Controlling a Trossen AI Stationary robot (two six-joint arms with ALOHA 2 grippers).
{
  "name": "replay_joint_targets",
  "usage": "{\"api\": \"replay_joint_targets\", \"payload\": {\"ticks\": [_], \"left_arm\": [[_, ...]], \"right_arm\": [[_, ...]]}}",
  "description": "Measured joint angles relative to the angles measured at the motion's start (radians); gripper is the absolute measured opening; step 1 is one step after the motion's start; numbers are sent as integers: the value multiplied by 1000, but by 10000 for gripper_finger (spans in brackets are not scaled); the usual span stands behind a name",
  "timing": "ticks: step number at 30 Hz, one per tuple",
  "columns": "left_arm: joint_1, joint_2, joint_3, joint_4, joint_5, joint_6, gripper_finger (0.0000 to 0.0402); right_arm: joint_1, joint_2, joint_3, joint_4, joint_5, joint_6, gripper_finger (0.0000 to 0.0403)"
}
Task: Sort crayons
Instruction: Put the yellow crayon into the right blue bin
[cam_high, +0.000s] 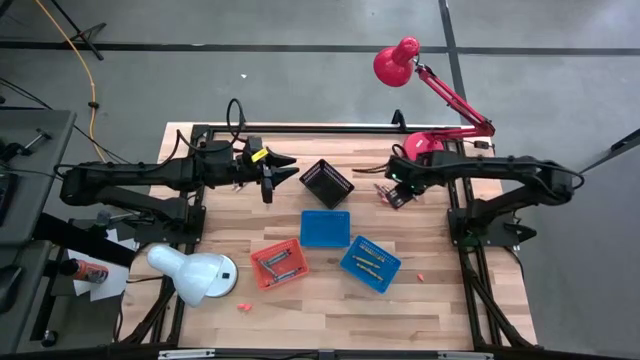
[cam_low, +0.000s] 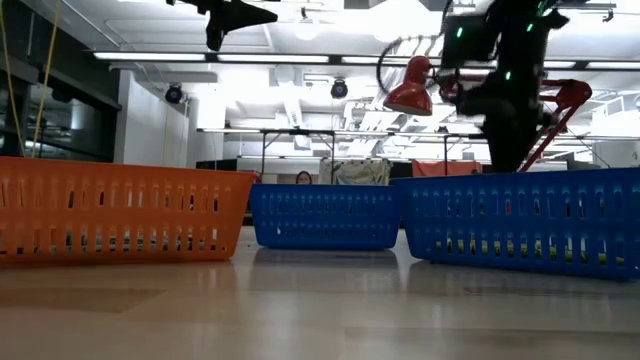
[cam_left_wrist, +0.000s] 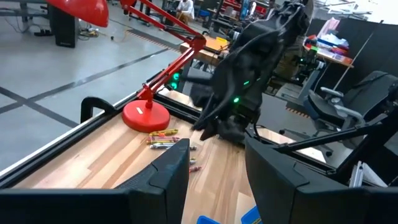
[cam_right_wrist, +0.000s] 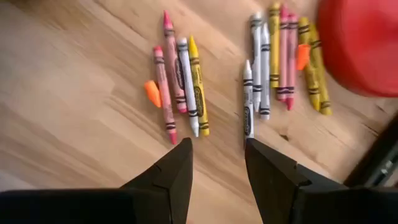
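I should aim near the flat end of the yellow crayon (cam_high: 389, 197) (cam_right_wrist: 201, 113), in the crayon group farther from the red lamp's base. My right gripper should close there.
Loose crayons lie flat on the wooden table beside the red lamp base, in two groups in the right wrist view: one (cam_right_wrist: 179, 84) of pink, white and yellow sticks and one (cam_right_wrist: 280, 59) of white, yellow and pink sticks. My right gripper (cam_right_wrist: 217, 149) is open and empty just above the table, near the ends of both groups; in the high view it (cam_high: 395, 193) is to the right of the black basket. My left gripper (cam_high: 282, 172) is open and empty, held high left of the black basket (cam_high: 327, 182). Its wrist view shows the crayons (cam_left_wrist: 163, 140) from afar.
A blue basket (cam_high: 325, 228), a red-orange basket (cam_high: 279, 263) and a second blue basket (cam_high: 370, 263) with crayons in it stand toward the near side. The red lamp's base (cam_high: 425, 145) is by the crayons. A white lamp (cam_high: 195, 272) lies near left. Stray bits (cam_high: 243, 305) lie near the front edge.
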Motion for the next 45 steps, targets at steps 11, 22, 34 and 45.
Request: {"api": "replay_joint_targets", "payload": {"ticks": [11, 22, 34, 45], "left_arm": [[0, 0, 0, 0, -1, -25, 144], [0, 0, -1, -37, -1, -25, 144], [0, 0, -1, -51, -1, -25, 144], [0, 0, -1, -52, -3, -24, 144]], "right_arm": [[-125, 146, -121, 235, -112, -40, 142], [-119, 148, -125, 246, -51, -21, 142], [-88, 221, -125, 277, -51, -15, 142], [-66, 237, -125, 290, -35, -14, 142]]}}
